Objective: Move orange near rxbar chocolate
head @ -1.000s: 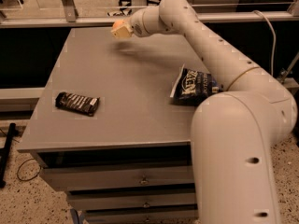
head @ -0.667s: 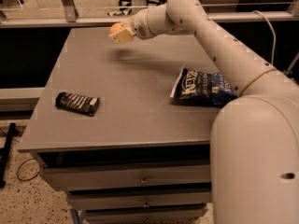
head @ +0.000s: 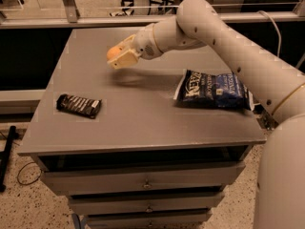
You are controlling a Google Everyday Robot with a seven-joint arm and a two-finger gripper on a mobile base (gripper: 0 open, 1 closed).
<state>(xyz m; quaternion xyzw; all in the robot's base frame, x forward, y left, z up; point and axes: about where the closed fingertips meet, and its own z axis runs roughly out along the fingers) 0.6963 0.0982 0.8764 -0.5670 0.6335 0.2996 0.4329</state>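
I need to release the orange on the grey table (head: 96,86) just behind the rxbar chocolate, toward its chip bag end.
My gripper (head: 116,56) is over the far left-middle of the grey table (head: 143,123), raised above its surface. It is shut on the orange (head: 113,52), whose round orange skin shows between the cream fingers. The rxbar chocolate (head: 79,105), a flat dark bar with white lettering, lies flat near the table's left front, well below and to the left of the gripper.
A blue crinkly chip bag (head: 214,91) lies on the right side of the table, under my arm. Drawers (head: 143,180) run below the table's front edge. A rail and glass partition stand behind the table.
My gripper has carried the orange from the table's far edge toward the front and left, closer to the rxbar chocolate. The bar and the chip bag have not moved.
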